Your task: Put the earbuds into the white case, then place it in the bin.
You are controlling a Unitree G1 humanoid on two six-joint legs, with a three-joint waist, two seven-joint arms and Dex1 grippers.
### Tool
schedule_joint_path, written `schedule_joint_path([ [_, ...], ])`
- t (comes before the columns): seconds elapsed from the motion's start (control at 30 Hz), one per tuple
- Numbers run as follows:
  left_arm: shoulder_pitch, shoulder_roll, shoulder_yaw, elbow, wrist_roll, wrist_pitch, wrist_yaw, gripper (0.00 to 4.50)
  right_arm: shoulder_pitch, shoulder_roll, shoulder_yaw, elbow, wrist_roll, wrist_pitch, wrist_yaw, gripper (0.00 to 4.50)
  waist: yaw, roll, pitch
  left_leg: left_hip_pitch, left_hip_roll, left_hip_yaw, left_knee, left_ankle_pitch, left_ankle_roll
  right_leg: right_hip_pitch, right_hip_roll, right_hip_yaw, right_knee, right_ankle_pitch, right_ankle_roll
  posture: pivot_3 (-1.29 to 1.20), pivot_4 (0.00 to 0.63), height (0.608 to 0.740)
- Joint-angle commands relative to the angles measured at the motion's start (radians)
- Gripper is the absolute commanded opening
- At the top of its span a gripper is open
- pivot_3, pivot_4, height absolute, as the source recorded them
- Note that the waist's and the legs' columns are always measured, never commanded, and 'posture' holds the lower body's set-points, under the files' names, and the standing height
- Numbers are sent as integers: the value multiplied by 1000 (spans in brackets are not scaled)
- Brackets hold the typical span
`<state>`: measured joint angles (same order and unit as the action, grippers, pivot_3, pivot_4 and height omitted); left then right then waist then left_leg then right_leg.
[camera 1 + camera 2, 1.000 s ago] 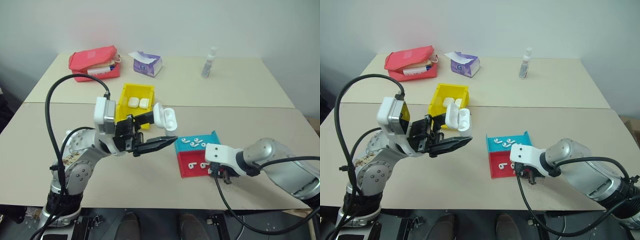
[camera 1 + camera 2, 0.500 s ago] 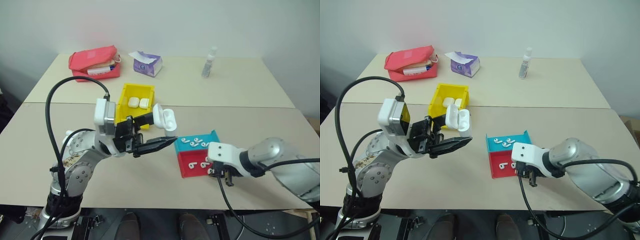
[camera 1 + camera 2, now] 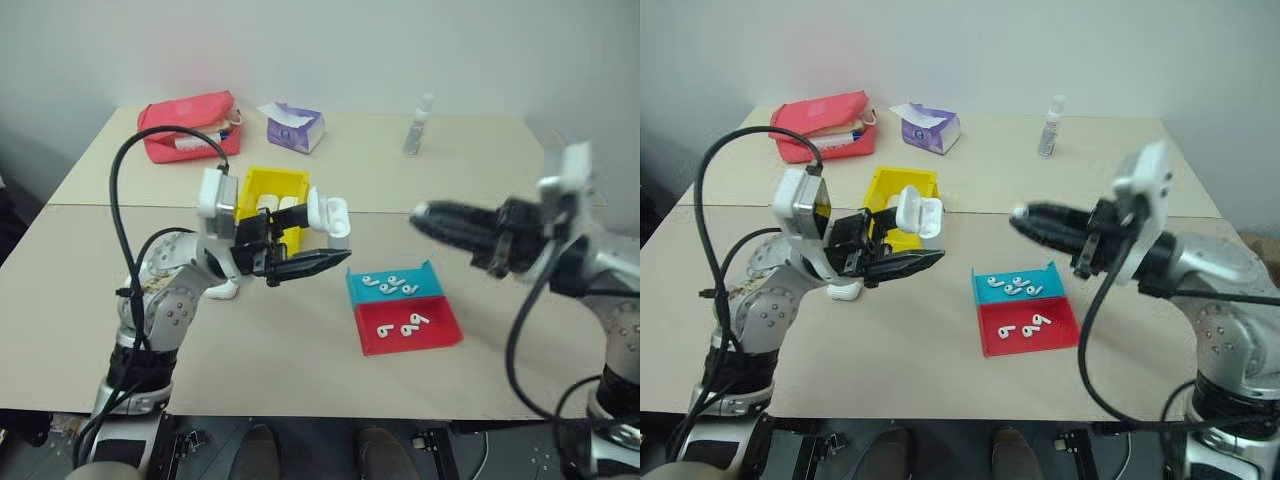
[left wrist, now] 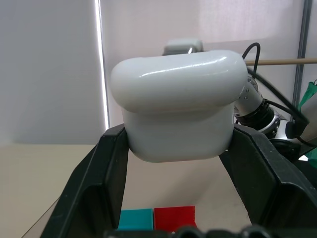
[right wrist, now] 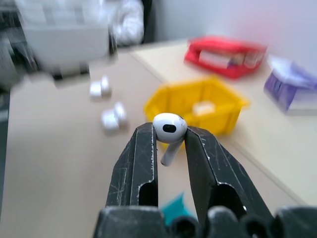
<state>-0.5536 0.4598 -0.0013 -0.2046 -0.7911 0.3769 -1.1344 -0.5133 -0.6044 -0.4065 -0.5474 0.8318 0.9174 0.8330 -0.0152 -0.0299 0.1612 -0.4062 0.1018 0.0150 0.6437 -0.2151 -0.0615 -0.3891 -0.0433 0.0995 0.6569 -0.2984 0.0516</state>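
My right gripper should release the earbud in the far slot of the white case (image 3: 354, 197) held by my left gripper.
My left gripper (image 3: 322, 238) is shut on the white case (image 3: 327, 218), holding it up over the table with its lid open; the left wrist view shows the case (image 4: 178, 104) clamped between both fingers. My right gripper (image 3: 420, 213) hangs in the air to the right of the case, pointing at it. It is shut on one of the earbuds (image 5: 169, 128), pinched by the head with the stem hanging down. More earbuds lie in the teal tray (image 3: 432, 272) and the red tray (image 3: 440, 335). The yellow bin (image 3: 262, 185) stands behind the case and holds two white cases.
A loose white case (image 3: 845, 291) lies on the table under my left arm. At the back of the table are a red pouch (image 3: 188, 125), a purple tissue pack (image 3: 295, 127) and a small spray bottle (image 3: 420, 125).
My right gripper has lifted from the red tray with an earbud and swung up to point left at the case. My left gripper has edged forward with the case.
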Motion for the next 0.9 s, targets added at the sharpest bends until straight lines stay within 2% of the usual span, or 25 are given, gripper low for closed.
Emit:
schedule_joint_path([
  [0.03,-34,-4,2,15,5,-15,-37,2745,-72,68,-25,-1,129,-18,-121,627,-2,0,0,0,0,0,0,0,0,0,0,0,0,0,0,0,150,740],
  [0.17,-60,-16,-8,40,22,-20,-62,2745,-159,157,46,-18,198,-31,-240,627,-1,1,0,-1,0,0,0,0,0,-1,0,0,0,0,0,0,150,740],
  [0.3,-85,-32,-11,58,33,-20,-74,2745,-155,185,120,-47,215,-47,-271,627,3,1,0,-2,0,-1,0,0,0,0,0,-2,0,0,0,0,150,740],
  [0.63,-83,-39,-3,43,43,-14,-70,2745,-106,129,247,-71,150,-89,-256,627,1,1,0,-3,0,-2,0,0,0,-1,0,-2,0,0,0,0,150,740],
  [0.9,-67,-45,-10,1,53,-20,-52,2745,-91,80,287,-65,107,-114,-263,627,1,1,0,-3,0,-2,0,0,0,-1,0,-2,0,0,0,0,150,740],
])
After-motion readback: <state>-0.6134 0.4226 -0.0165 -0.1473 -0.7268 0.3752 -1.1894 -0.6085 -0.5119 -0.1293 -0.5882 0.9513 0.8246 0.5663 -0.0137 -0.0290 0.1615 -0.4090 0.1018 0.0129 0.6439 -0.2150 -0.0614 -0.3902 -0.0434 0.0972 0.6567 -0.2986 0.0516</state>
